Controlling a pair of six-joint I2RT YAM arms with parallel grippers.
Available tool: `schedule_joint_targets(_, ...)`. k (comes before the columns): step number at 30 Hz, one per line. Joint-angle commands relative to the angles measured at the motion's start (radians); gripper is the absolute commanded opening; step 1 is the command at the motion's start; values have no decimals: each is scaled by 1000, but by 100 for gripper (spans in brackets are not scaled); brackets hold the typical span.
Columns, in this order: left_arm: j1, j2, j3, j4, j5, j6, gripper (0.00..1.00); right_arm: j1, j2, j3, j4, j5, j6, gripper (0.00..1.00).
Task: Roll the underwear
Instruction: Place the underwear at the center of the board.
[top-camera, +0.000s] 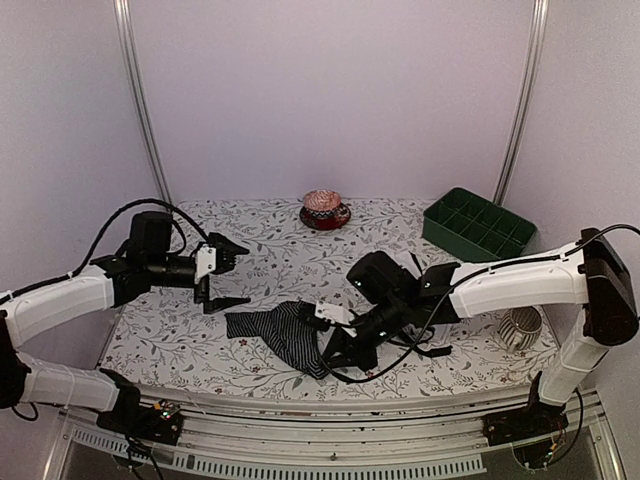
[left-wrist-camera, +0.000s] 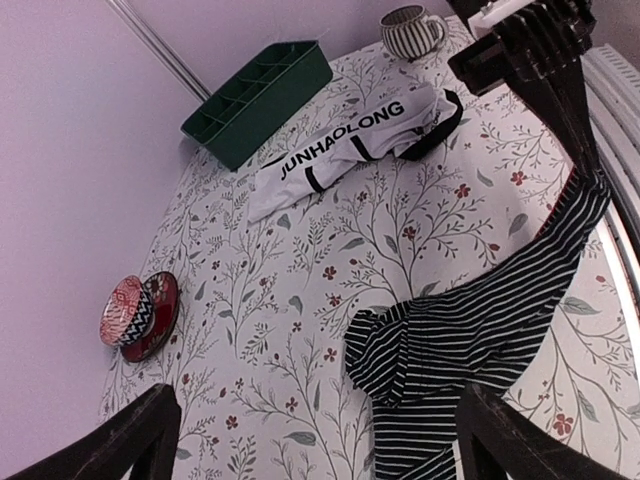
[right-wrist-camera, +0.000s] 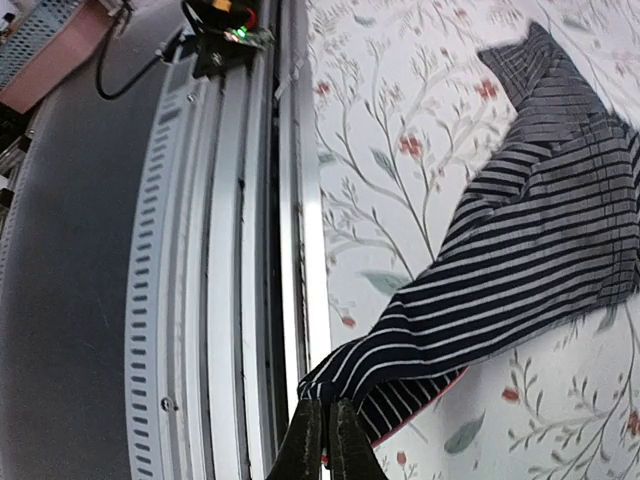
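The bunched far corner (top-camera: 291, 308) (left-wrist-camera: 367, 335) of the black striped underwear, on the side toward the patterned bowl, will be gripped by my left gripper.
The black striped underwear (top-camera: 283, 334) lies crumpled on the flowered table near its front edge. One corner is lifted, and my right gripper (top-camera: 334, 352) is shut on it. In the right wrist view the closed fingertips (right-wrist-camera: 305, 440) pinch the cloth's (right-wrist-camera: 540, 250) corner just above the table's edge. My left gripper (top-camera: 226, 276) hovers open above and left of the cloth, holding nothing. From the left wrist, its gripper (left-wrist-camera: 315, 450) looks down on the striped cloth's (left-wrist-camera: 470, 330) bunched end. The white underwear (left-wrist-camera: 350, 145) with black lettering lies farther off, beside the right arm (left-wrist-camera: 540, 50).
A green divided tray (top-camera: 478, 224) stands at the back right. A patterned bowl on a dark saucer (top-camera: 324, 209) sits at the back centre. A striped mug (top-camera: 520, 326) stands under the right arm. The metal rail (right-wrist-camera: 250, 250) runs along the table's near edge.
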Motion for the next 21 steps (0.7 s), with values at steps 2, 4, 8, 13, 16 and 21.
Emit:
schedule_joint_targets(2,-88,80,32,-9,-111,12,98,-2,-77,-126,5,199,175,2)
schedule_joint_targets(4,-138,130,65,-7,-160,-5,98,-2,-62,-138,-17,231,228,2)
schedule_joint_targets(8,-207,264,151,-9,-230,-62,96,-2,-63,-177,-18,321,336,2)
schedule_joint_targets(13,-255,503,375,-121,-316,-161,88,-4,-61,-206,-13,384,427,2)
schedule_joint_targets(16,-258,662,535,-300,-275,-192,77,-11,-73,-229,-1,417,466,2)
schedule_joint_targets(21,-261,743,600,-422,-248,-195,64,-35,-135,-293,30,455,515,2)
